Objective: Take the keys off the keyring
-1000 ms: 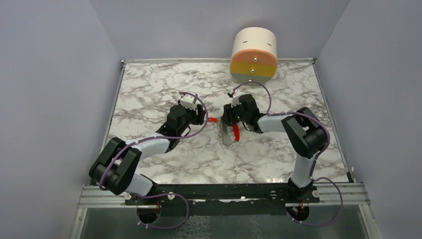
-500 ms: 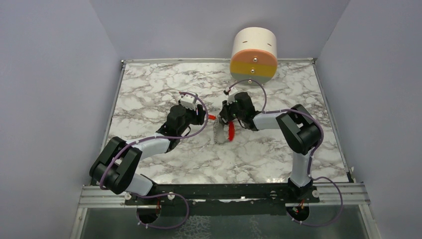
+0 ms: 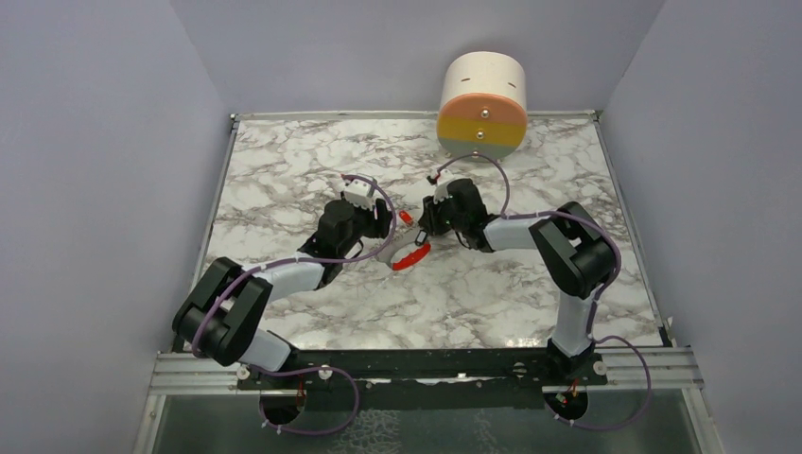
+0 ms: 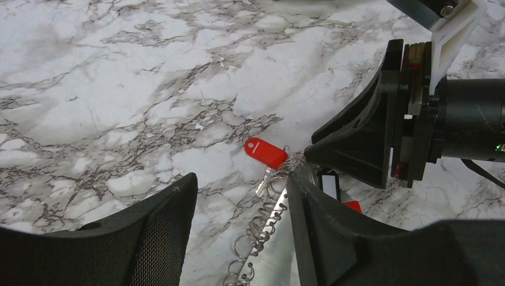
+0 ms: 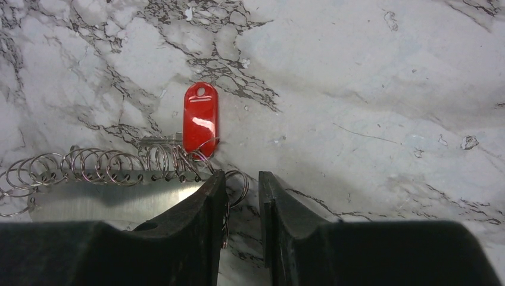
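Observation:
The right gripper's finger covers part of the keyring's loose end ring, so the robot should open that gripper, pinch that end ring [image 5: 245, 189] between its fingers and lift the keyring.
The keyring [image 3: 407, 252] is a row of silver wire rings [image 5: 107, 165] along a shiny metal strip, with a red curved clip [image 3: 414, 261] at its near end. It lies on the marble between my grippers. A red-headed key [image 5: 200, 119] lies at its far end, also visible in the left wrist view [image 4: 266, 153]. A dark-headed key [image 4: 329, 183] lies by my right gripper. My left gripper [image 4: 238, 238] is open over the ring row [image 4: 262, 229]. My right gripper [image 5: 238, 229] is slightly open, and the end ring [image 5: 239, 186] sits loose in the gap.
A cylindrical container [image 3: 482, 104] in cream, orange and yellow lies at the back of the marble table [image 3: 284, 161]. Grey walls enclose the left, right and back sides. The black rail with the arm bases [image 3: 416, 364] runs along the near edge.
The keyring's red clip swung from pointing toward the near edge to slanting toward the front left, in front of the gap between my grippers. My right gripper shifted slightly left and back. The left arm barely moved.

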Motion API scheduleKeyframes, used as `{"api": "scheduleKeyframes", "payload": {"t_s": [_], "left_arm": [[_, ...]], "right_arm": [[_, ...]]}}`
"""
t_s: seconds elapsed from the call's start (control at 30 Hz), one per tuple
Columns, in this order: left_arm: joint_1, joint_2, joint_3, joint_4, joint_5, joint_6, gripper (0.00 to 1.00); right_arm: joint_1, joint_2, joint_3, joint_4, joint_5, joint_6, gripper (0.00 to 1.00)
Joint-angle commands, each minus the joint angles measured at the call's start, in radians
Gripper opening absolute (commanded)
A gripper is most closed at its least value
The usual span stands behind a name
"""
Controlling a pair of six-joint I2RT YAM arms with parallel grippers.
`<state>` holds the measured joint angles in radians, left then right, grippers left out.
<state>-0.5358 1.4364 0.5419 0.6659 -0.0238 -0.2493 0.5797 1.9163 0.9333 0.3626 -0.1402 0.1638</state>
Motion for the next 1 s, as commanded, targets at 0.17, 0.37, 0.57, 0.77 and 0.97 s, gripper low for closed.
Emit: {"api": "scheduleKeyframes", "payload": {"t_s": [0.17, 0.37, 0.57, 0.77, 0.97], "left_arm": [[0.007, 0.060, 0.036, 0.031, 0.037, -0.011, 0.59], [0.007, 0.097, 0.055, 0.031, 0.052, 0.008, 0.59], [0.005, 0.147, 0.075, 0.031, 0.074, 0.000, 0.59], [0.006, 0.152, 0.075, 0.034, 0.070, -0.001, 0.59], [0.005, 0.147, 0.079, 0.037, 0.086, 0.014, 0.59]], "right_arm": [[0.009, -0.035, -0.058, -0.106, -0.033, 0.017, 0.34], [0.019, -0.084, -0.083, -0.118, -0.033, 0.010, 0.38], [0.030, -0.052, -0.076, -0.114, -0.055, 0.014, 0.23], [0.040, -0.025, -0.057, -0.122, -0.068, -0.002, 0.01], [0.054, -0.107, -0.061, -0.140, 0.024, -0.046, 0.01]]}}
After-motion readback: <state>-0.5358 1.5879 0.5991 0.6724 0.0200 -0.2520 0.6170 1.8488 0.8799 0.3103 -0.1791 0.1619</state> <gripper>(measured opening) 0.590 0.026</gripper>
